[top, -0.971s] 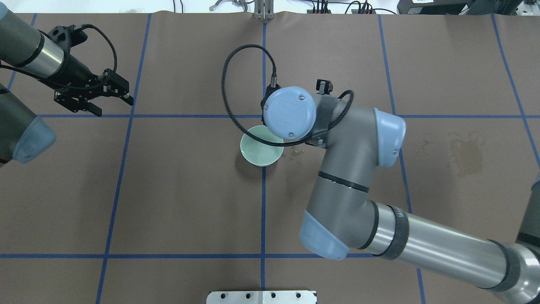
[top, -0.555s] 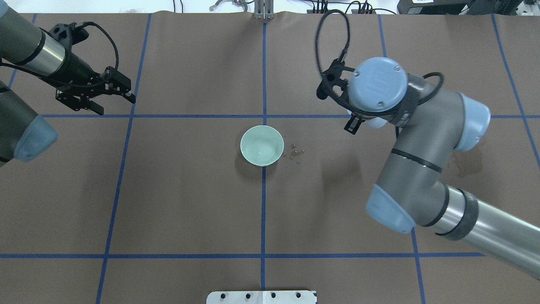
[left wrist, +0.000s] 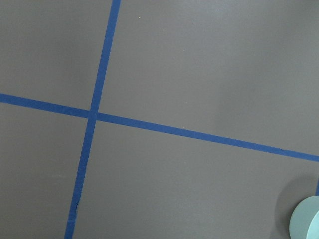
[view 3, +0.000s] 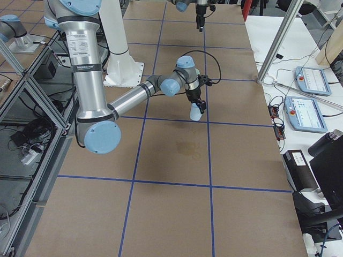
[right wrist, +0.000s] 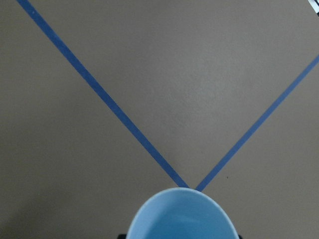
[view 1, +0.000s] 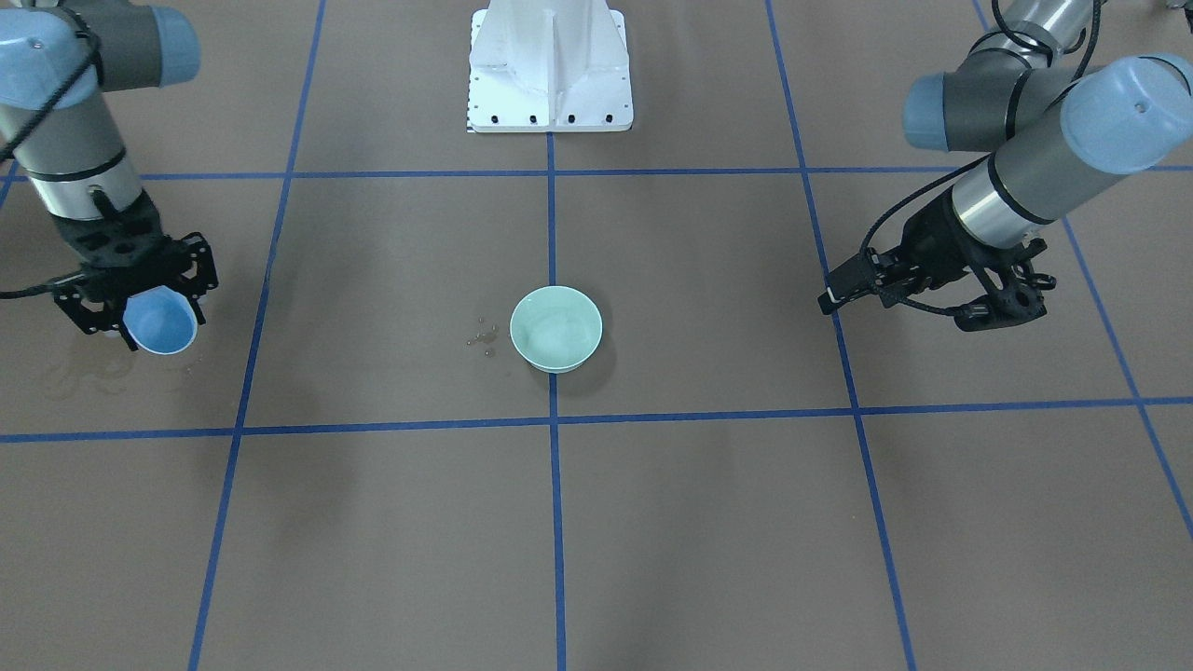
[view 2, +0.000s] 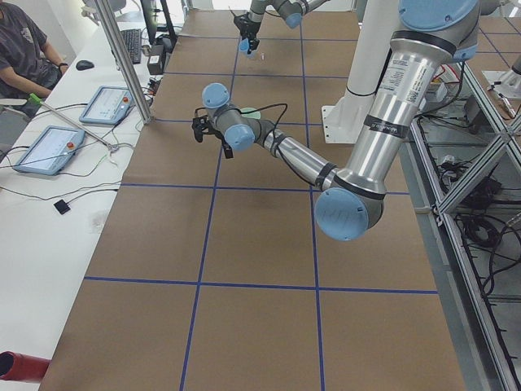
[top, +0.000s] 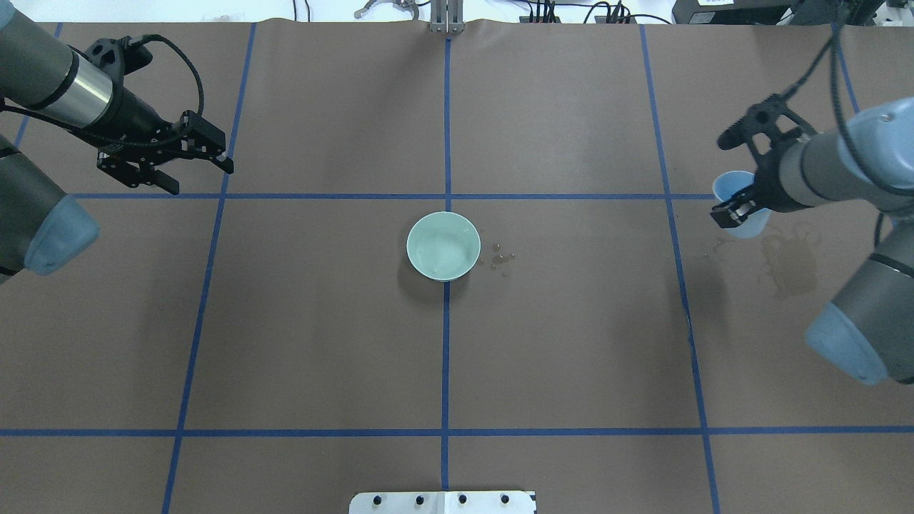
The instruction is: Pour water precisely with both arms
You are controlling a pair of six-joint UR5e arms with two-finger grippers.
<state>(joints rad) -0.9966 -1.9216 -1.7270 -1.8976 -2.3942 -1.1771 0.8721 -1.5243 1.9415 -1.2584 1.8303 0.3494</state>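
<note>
I need to set the light blue cup, now held above the table, down with my right gripper on the table at the wet stain [view 1: 69, 360] near the blue tape line.
A mint-green bowl [top: 443, 246] [view 1: 555, 328] stands at the table's centre, where two blue tape lines cross. Faint glints of water [top: 448, 251] show inside it. My right gripper [top: 739, 208] [view 1: 140, 312] is far out on the right side, shut on a light blue cup [top: 740, 200] [view 1: 160, 324] [right wrist: 182, 215] [view 3: 196, 111] held above the table. My left gripper [top: 200, 180] [view 1: 853, 291] hovers open and empty at the far left. An edge of the bowl [left wrist: 306, 220] shows in the left wrist view's corner.
Several small droplets [top: 500, 258] [view 1: 483, 337] lie just right of the bowl. A dark wet stain [top: 785, 265] marks the paper near the held cup. The white pedestal [view 1: 550, 65] stands at the robot's side. A person [view 2: 24, 49] sits at a side table with tablets.
My right arm has swung from over the bowl out to the right side, carrying the cup with it. The left gripper has barely shifted.
</note>
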